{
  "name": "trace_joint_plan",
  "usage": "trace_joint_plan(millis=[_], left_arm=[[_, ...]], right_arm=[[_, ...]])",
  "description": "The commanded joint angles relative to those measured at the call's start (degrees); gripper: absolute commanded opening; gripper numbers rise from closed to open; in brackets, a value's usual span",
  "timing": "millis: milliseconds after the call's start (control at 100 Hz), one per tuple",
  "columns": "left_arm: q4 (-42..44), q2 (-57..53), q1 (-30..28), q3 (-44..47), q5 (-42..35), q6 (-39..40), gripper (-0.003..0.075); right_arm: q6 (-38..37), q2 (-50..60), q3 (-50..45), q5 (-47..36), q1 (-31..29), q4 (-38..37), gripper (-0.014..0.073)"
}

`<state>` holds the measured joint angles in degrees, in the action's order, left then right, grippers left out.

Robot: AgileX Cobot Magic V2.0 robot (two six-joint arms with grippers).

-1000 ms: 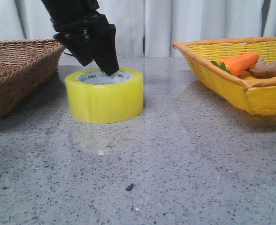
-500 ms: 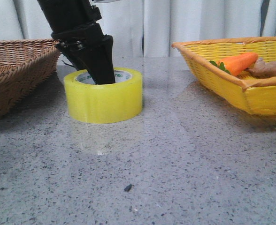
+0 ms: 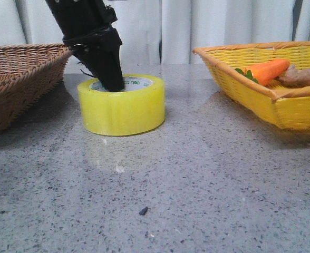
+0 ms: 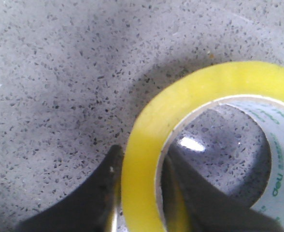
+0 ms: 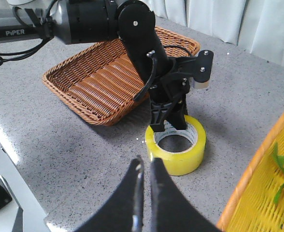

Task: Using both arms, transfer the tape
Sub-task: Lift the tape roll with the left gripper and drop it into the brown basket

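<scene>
The robot's left gripper will release the tape inside the brown wicker basket, behind the basket's near rim.
The tape [image 3: 123,108], a wide yellow roll with a white core printed in green, lies flat on the grey speckled table, left of centre. My left gripper [image 3: 112,83] comes down from above and is shut on the roll's wall. In the left wrist view one finger sits inside the core and the other outside, pinching the yellow wall [image 4: 142,140]. The right wrist view shows the tape [image 5: 183,157] with the left gripper [image 5: 168,121] on its far rim. My right gripper [image 5: 144,164] is shut and empty, hovering short of the roll; it is out of the front view.
A brown wicker basket [image 3: 18,79] stands at the left, close to the tape. A yellow basket [image 3: 260,89] with an orange carrot [image 3: 268,70] stands at the right. A small dark speck [image 3: 143,211] lies on the table in front.
My left gripper came down, one finger going into the core, and closed on the roll's wall. The tape shifted slightly to the right.
</scene>
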<state>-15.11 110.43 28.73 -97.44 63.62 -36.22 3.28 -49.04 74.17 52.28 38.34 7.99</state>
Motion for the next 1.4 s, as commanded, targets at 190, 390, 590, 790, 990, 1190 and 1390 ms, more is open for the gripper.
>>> trace_joint_plan(millis=[190, 390, 590, 790, 990, 1190, 1390], left_arm=[[-2.71, -7.57, 0.14, -7.96, -0.79, 0.31, -0.0021], [-0.99, -14.10, -4.59, -16.29, -0.44, 3.55, -0.0021], [7.40, -18.62, -16.27, -15.22, 3.83, 9.99, -0.0021], [8.34, -19.88, -27.72, -7.25, 4.84, 11.24, -0.0021], [4.25, -19.88, -31.10, 0.85, 0.13, 13.64, 0.0097], [-3.43, -20.47, -30.97, 2.43, 0.26, 13.72, 0.0468], [-22.60, -30.74, -30.97, 11.94, -13.01, 6.50, 0.0304]], right_arm=[[0.04, -0.02, 1.28, -3.62, -0.03, -0.31, -0.0053], [0.04, -0.02, 1.28, -3.62, -0.03, -0.31, -0.0053], [0.04, -0.02, 1.28, -3.62, -0.03, -0.31, -0.0053], [0.04, -0.02, 1.28, -3.62, -0.03, -0.49, -0.0053], [0.04, -0.02, 1.28, -3.61, -0.03, -2.40, -0.0053], [0.04, 0.62, 1.18, -6.84, -0.03, -5.64, -0.0053], [0.04, 9.46, -5.05, -14.59, -0.03, -12.12, -0.0052]])
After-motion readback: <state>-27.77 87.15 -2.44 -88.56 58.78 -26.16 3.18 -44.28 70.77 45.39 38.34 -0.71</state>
